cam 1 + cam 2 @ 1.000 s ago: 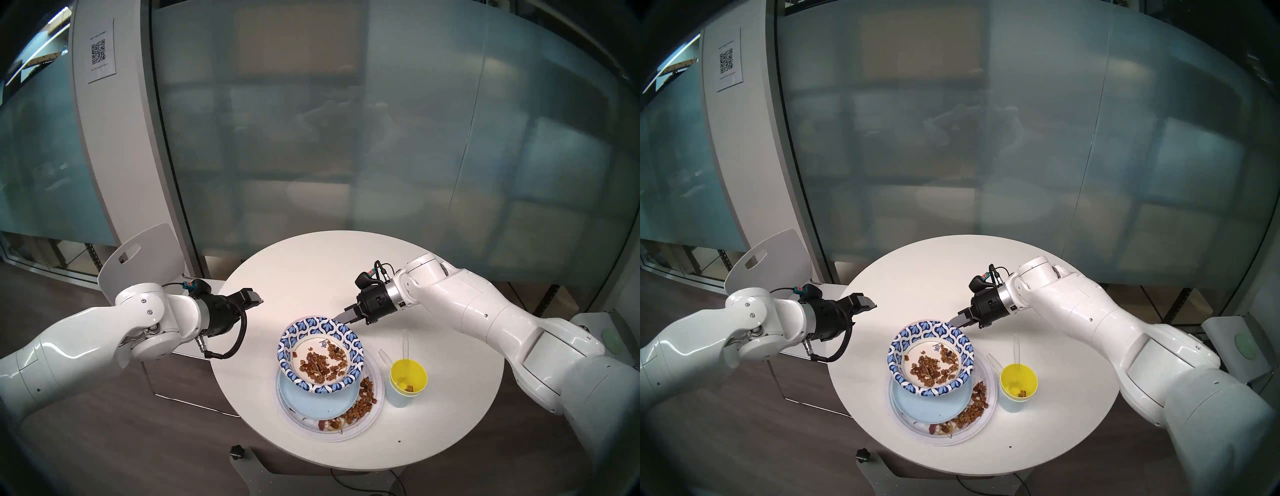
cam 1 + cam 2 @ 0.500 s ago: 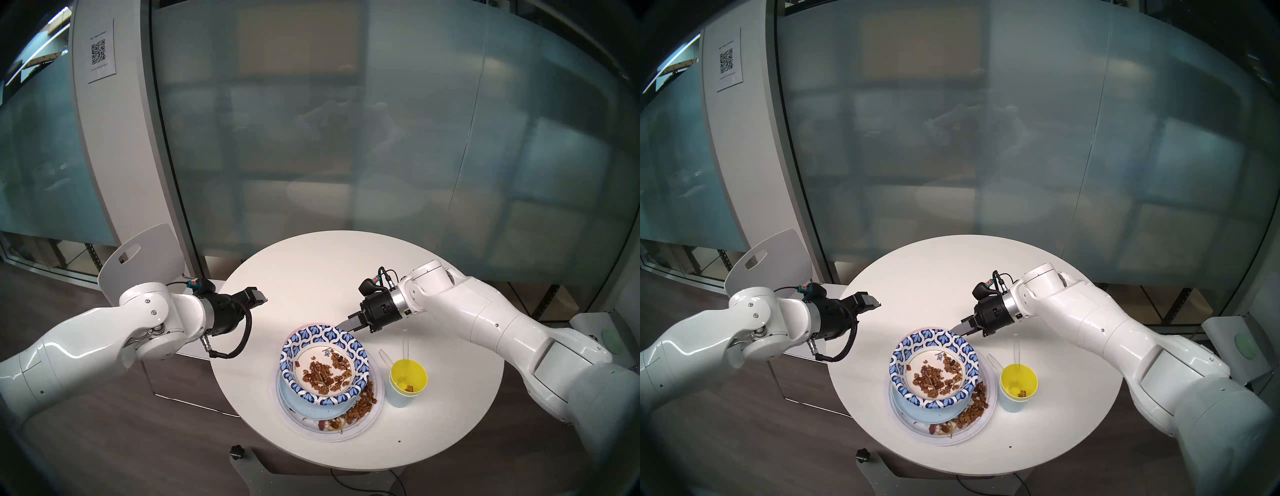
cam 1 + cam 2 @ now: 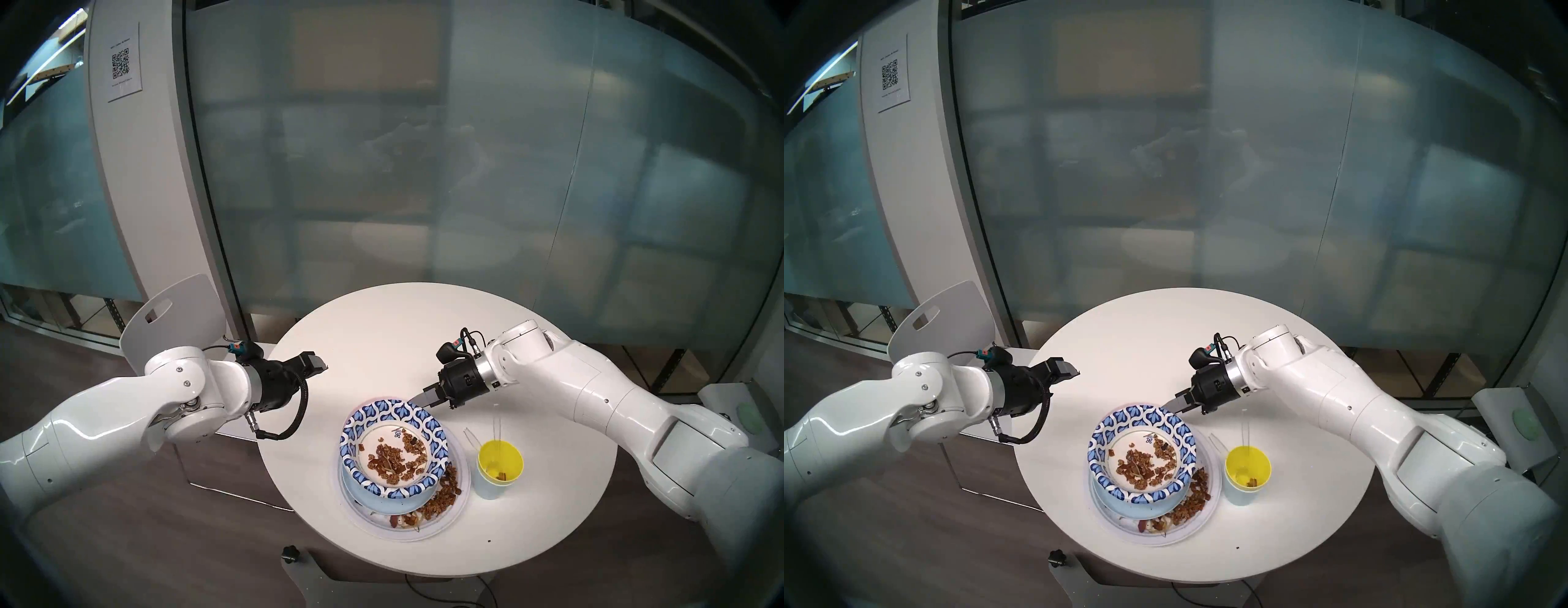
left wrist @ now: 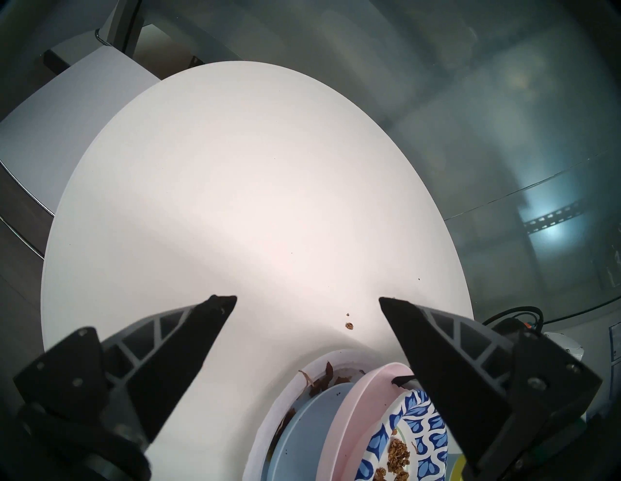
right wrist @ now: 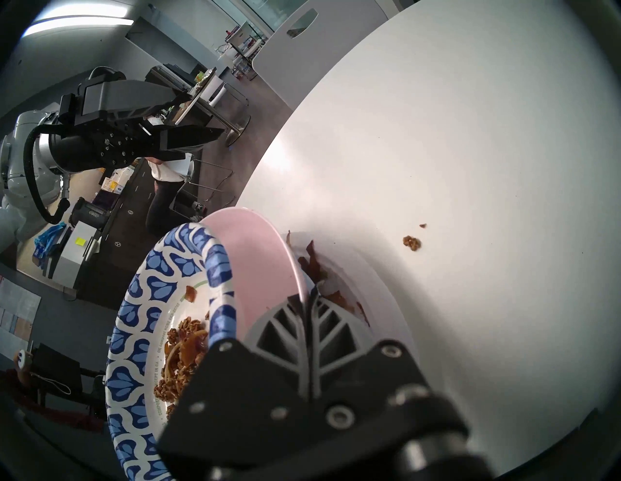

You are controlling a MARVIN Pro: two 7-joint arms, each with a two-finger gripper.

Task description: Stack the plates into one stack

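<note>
Next, my right gripper lets go of the pale pink plate on the light blue plate (image 3: 394, 474), above the large white plate.
My right gripper (image 5: 307, 295) is shut on the far rim of the pale pink plate (image 5: 258, 255). The blue-white patterned paper plate (image 3: 360, 429), holding brown food bits, sits inside the pink one. Both lie tilted over the light blue plate (image 3: 373, 499), which rests on the large white plate (image 3: 449, 518). In the head view the right gripper (image 3: 418, 397) is at the stack's far edge. My left gripper (image 3: 320, 366) hovers open over the table's left edge, apart from the plates. In its wrist view the left gripper (image 4: 307, 300) holds nothing.
A yellow cup (image 3: 499, 463) nested in a light blue cup (image 3: 490, 488) stands just right of the stack, with clear plastic cutlery (image 3: 496, 429) sticking up. Food scraps (image 3: 443, 494) lie on the white plate. Crumbs (image 4: 349, 325) dot the round white table (image 3: 382, 331). A white chair (image 3: 178, 318) stands at the left.
My right gripper has brought the pink and patterned plates slightly nearer and lower over the light blue plate. My left gripper shifted a little to the right, then held still.
</note>
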